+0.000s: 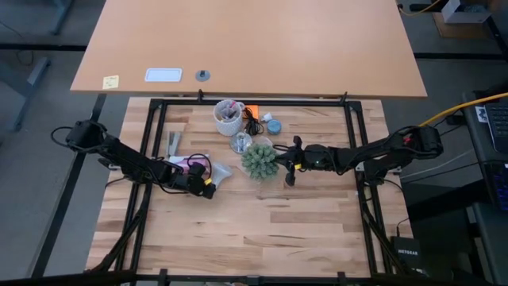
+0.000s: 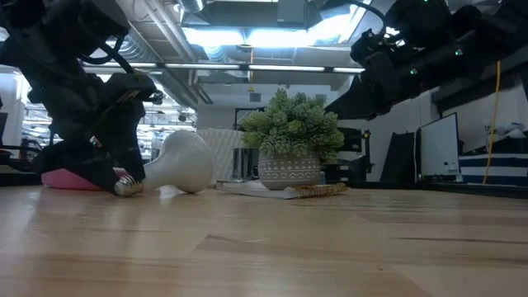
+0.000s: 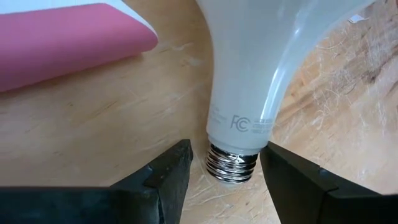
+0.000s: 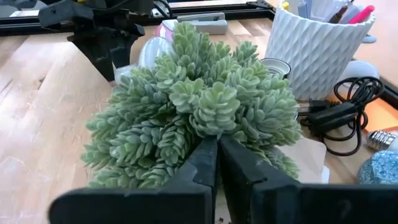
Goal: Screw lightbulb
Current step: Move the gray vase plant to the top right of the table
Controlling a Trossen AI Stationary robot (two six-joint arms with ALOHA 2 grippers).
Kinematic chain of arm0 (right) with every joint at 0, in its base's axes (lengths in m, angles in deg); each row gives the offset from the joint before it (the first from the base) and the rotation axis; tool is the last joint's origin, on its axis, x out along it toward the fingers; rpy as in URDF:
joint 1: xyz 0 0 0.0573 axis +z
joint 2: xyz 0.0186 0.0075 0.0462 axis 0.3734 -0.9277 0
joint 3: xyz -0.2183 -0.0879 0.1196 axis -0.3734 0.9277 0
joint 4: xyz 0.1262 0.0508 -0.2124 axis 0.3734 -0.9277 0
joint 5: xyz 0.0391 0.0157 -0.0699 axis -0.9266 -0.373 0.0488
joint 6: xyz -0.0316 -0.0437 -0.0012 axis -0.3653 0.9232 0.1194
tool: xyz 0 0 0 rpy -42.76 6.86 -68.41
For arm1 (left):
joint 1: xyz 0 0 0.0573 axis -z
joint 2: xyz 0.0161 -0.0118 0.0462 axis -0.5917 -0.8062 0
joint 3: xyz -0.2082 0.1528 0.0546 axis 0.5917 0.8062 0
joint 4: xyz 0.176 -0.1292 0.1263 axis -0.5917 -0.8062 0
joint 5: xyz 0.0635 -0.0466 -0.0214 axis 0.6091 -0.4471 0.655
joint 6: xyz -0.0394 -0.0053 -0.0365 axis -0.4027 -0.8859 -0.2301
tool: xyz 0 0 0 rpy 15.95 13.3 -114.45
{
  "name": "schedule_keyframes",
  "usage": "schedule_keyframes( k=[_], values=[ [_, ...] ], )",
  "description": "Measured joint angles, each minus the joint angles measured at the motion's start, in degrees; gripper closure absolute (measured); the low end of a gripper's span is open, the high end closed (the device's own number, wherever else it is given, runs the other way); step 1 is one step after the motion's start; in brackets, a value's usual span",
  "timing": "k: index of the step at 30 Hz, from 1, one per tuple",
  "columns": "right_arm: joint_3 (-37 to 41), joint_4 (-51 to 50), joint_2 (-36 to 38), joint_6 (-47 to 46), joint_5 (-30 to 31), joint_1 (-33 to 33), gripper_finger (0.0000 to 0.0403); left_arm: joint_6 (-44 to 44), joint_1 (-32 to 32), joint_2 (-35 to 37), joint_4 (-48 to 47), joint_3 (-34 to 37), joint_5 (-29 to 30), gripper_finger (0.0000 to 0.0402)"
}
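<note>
The fingers of my right gripper are shut and empty at the plant's outer leaves, so I need to open them, pinch a leafy stem (image 4: 216,104) and lift the plant aside.
The white frosted lightbulb (image 1: 220,174) lies on its side on the wooden table (image 1: 262,230), its globe (image 2: 186,161) and silver screw base (image 3: 231,163) both resting on the wood. My left gripper (image 3: 225,155) is open and low at the table. One finger stands on each side of the screw base, with a gap at both. In the high view it sits at the table's left middle (image 1: 205,187). My right gripper (image 4: 217,149) is shut, just right of the potted green plant (image 1: 259,160), its tips at the leaves (image 4: 205,112). My right gripper's shut fingertips (image 4: 208,155) stand level against the plant's leaves, coming from the table's right. I cannot tell whether they touch them.
A pink object (image 3: 68,40) lies just left of the bulb. Behind the plant stand a white ribbed cup of pens (image 1: 228,116), a black cord (image 4: 339,115), a silvery round fitting (image 1: 240,144) and a blue round thing (image 1: 274,125). The near half of the table is bare wood.
</note>
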Motion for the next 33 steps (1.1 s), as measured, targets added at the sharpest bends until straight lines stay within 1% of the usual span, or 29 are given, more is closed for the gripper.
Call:
schedule_keyframes(
  k=[3, 6, 11, 16, 19, 21, 24, 29, 31, 33],
  values=[
    [0.0, -0.03, 0.0, 0.21, -0.38, 0.0, 0.0398, 0.0, -0.02, 0.0, 0.0, 0.0, 0.0, 0.0215],
    [0.0, -0.03, 0.0, 0.03, -0.63, 0.02, 0.0383, 0.0, -0.02, 0.0, 0.0, 0.0, 0.0, 0.0215],
    [0.0, -0.17, 0.0, -2.24, -0.73, 0.02, 0.0339, 0.0, -0.02, 0.0, 0.0, 0.01, 0.0, 0.0215],
    [0.02, 0.59, 0.0, -3.33, -0.92, 0.02, 0.0281, 0.0, -0.02, 0.0, 0.0, 0.02, 0.0, 0.0215],
    [0.02, 1.89, 0.0, -3.53, -2.4, 0.07, 0.0254, 0.0, -0.02, 0.0, 0.02, 0.02, 0.0, 0.0215],
    [0.02, 2.58, 0.0, -4.83, -3.16, 0.07, 0.0243, 0.0, -0.02, 0.0, 0.0, 0.02, 0.0, 0.0215],
    [0.02, 2.67, 0.02, -5.71, -3.17, 0.04, 0.0234, 0.0, -0.02, 0.0, 0.02, 0.02, 0.0, 0.0215],
    [0.02, 2.28, -0.85, -5.69, -2.71, 0.0, 0.0233, 0.0, -0.02, 0.0, 0.02, 0.02, 0.0, 0.0215],
    [0.03, 2.25, -1.6, -5.69, -2.67, 0.0, 0.0238, 0.0, -0.02, 0.0, 0.02, 0.02, 0.0, 0.0215],
    [0.02, 2.51, -2.29, -5.67, -2.64, 0.0, 0.0252, 0.0, -0.02, 0.0, 0.02, 0.02, 0.0, 0.0215]
  ],
)
